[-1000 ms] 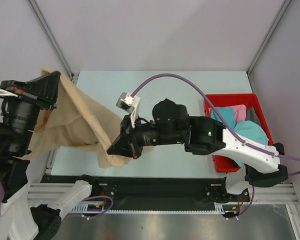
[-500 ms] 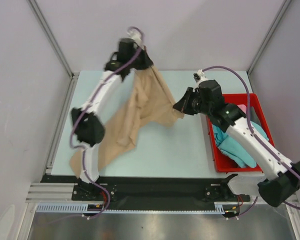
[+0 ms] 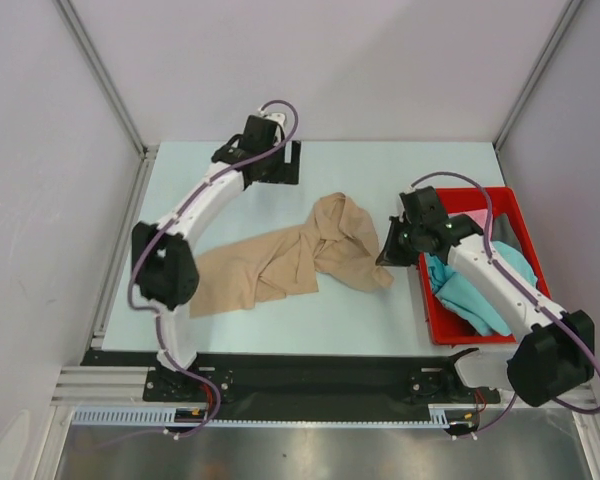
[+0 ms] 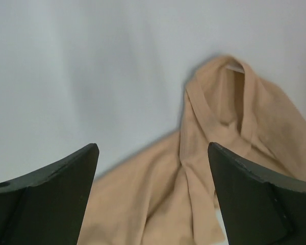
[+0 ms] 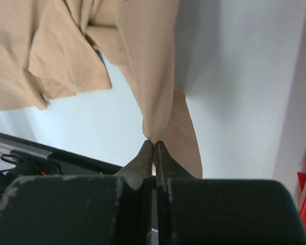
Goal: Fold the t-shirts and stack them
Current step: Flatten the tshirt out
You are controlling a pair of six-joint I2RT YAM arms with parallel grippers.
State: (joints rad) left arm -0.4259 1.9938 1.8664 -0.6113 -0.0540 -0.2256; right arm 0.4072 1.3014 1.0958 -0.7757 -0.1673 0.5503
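The near-edge corner [image 3: 308, 287] [image 4: 213, 237] in the middle of the tan t-shirt is next for my left gripper, which should go there and close on it.
A tan t-shirt [image 3: 280, 262] lies crumpled across the middle of the table. My right gripper [image 3: 387, 256] is at its right end, shut on a pinch of the tan cloth [image 5: 152, 102], which rises from the closed tips [image 5: 153, 142]. My left gripper [image 3: 280, 168] hovers open over the back of the table, apart from the shirt. In the left wrist view the tan t-shirt [image 4: 229, 138] lies below and beyond the spread fingers [image 4: 61, 194], with nothing between them. A teal t-shirt [image 3: 492, 292] and a pink t-shirt [image 3: 477, 220] sit bunched in the bin.
A red plastic bin [image 3: 507, 196] stands at the table's right edge, close beside my right arm. Grey walls and metal frame posts close in the back and both sides. The black rail with the arm bases runs along the near edge.
My left gripper has opened and let go of the tan shirt, which dropped from hanging to lying crumpled on the table. My right gripper came down and to the right, still pinching the cloth.
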